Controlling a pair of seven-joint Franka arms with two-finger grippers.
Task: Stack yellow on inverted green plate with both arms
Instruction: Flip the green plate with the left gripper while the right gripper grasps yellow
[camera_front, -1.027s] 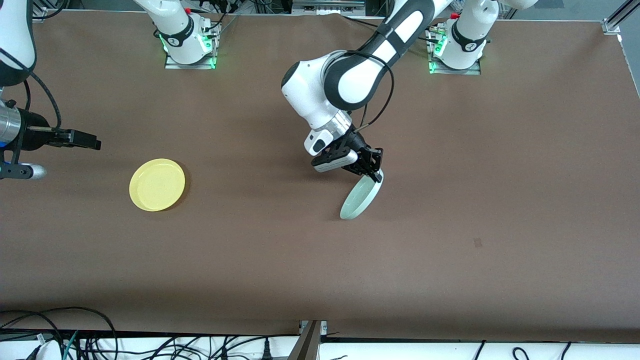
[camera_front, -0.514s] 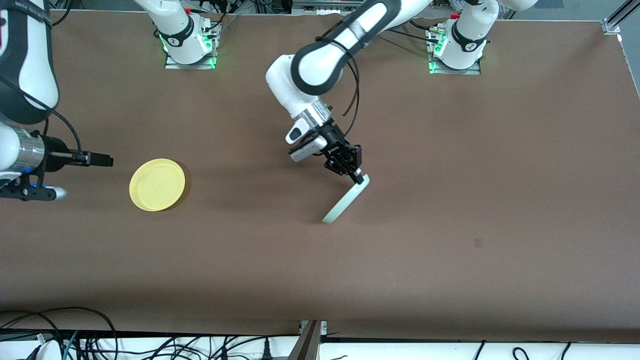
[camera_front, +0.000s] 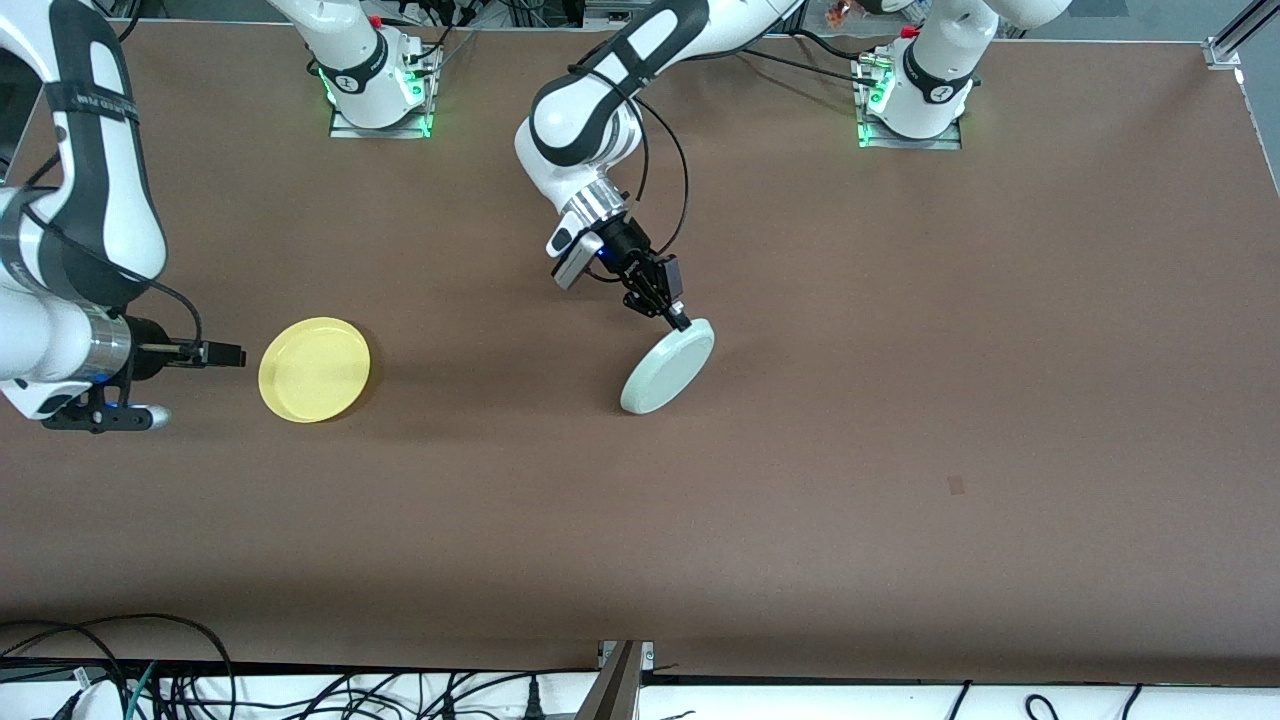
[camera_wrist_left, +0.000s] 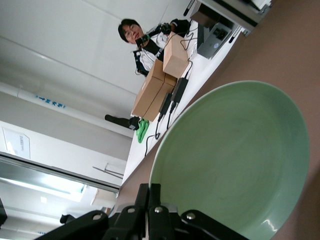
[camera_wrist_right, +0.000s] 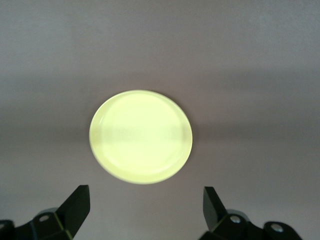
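Next, the left gripper releases the pale green plate on the brown tabletop (camera_front: 627, 325) beside its fingertips, toward the yellow plate.
The pale green plate (camera_front: 668, 366) is tilted in the middle of the table, underside toward the front camera, its lower edge at the table. My left gripper (camera_front: 681, 322) is shut on its upper rim. In the left wrist view the plate's hollow face (camera_wrist_left: 235, 160) fills the picture above the closed gripper (camera_wrist_left: 149, 187). The yellow plate (camera_front: 314, 369) lies flat, rim up, toward the right arm's end. My right gripper (camera_front: 232, 354) is open and empty, raised well above the table near the yellow plate. The right wrist view shows the yellow plate (camera_wrist_right: 141, 136) ahead of the spread gripper (camera_wrist_right: 145, 192).
The arm bases (camera_front: 375, 90) (camera_front: 910, 95) stand along the table edge farthest from the front camera. Cables (camera_front: 150, 680) run along the nearest edge. A small dark mark (camera_front: 956, 486) is on the brown tabletop toward the left arm's end.
My left gripper has swung the green plate from edge-on to underside toward the front camera and shifted toward the right arm's end. My right gripper has moved closer to the yellow plate.
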